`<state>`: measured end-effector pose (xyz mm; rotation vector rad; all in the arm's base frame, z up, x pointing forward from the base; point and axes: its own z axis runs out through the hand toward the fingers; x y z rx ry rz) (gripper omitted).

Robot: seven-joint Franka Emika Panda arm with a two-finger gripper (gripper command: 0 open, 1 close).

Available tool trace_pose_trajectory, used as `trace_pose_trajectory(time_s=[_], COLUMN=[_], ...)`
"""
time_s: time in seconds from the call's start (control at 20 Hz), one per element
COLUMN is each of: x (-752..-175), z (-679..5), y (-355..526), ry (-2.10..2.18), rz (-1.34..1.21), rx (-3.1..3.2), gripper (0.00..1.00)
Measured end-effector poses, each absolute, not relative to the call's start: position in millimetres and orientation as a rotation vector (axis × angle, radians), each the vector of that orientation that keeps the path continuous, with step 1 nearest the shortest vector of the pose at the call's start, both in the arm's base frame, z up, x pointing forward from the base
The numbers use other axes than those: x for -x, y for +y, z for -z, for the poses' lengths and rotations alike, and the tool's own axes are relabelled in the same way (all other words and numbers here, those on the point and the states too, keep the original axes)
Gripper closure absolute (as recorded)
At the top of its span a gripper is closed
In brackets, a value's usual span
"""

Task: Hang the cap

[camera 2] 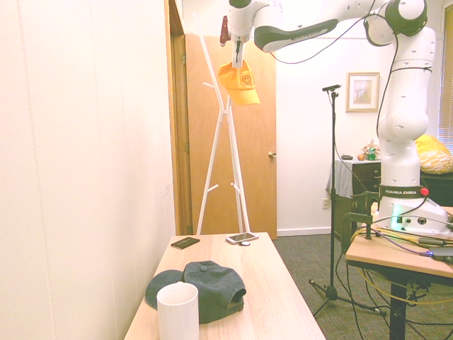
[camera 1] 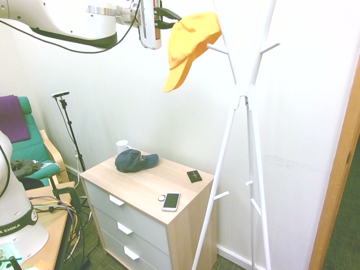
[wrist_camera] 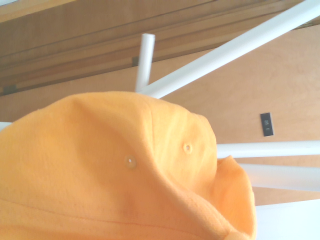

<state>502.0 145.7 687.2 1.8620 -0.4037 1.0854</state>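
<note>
My gripper needs to let go of the yellow-orange cap on the coat rack (camera 2: 234,104), at the short peg above the spot where the white poles of the rack meet.
The yellow-orange cap (camera 1: 191,39) hangs high up against the white coat rack (camera 1: 242,90), brim drooping down and crown resting by one of its upper pegs (camera 1: 216,49). My gripper (camera 1: 175,17) comes in from the left at the top of the picture, its dark fingers closed on the top of the cap's crown. From the other side, the cap (camera 2: 241,79) dangles just under the gripper (camera 2: 236,60) beside the rack (camera 2: 223,120). Orange fabric of the cap (wrist_camera: 125,175) fills the lower wrist view, with a white peg (wrist_camera: 145,55) just beyond it.
Below stands a wooden dresser (camera 1: 146,191) carrying a dark blue-grey cap (camera 1: 134,160), a white mug (camera 1: 122,146), a phone (camera 1: 171,201) and a black wallet (camera 1: 194,176). A wooden door (camera 2: 262,142) is behind the rack; a green armchair (camera 1: 34,149) stands at left.
</note>
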Motion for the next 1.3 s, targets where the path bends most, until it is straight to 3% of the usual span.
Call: trace_pose_trajectory(time_s=[0.2,0.25,1.3], x=[-509,-510,-514], z=[-665,-659,-634], y=[137,136,128], ry=[-0.407,-0.415,-0.455], rz=[-1.072,-1.070,-1.068], rx=[-1.890,-1.903,-1.944], gripper=[1.00,0.00,0.00])
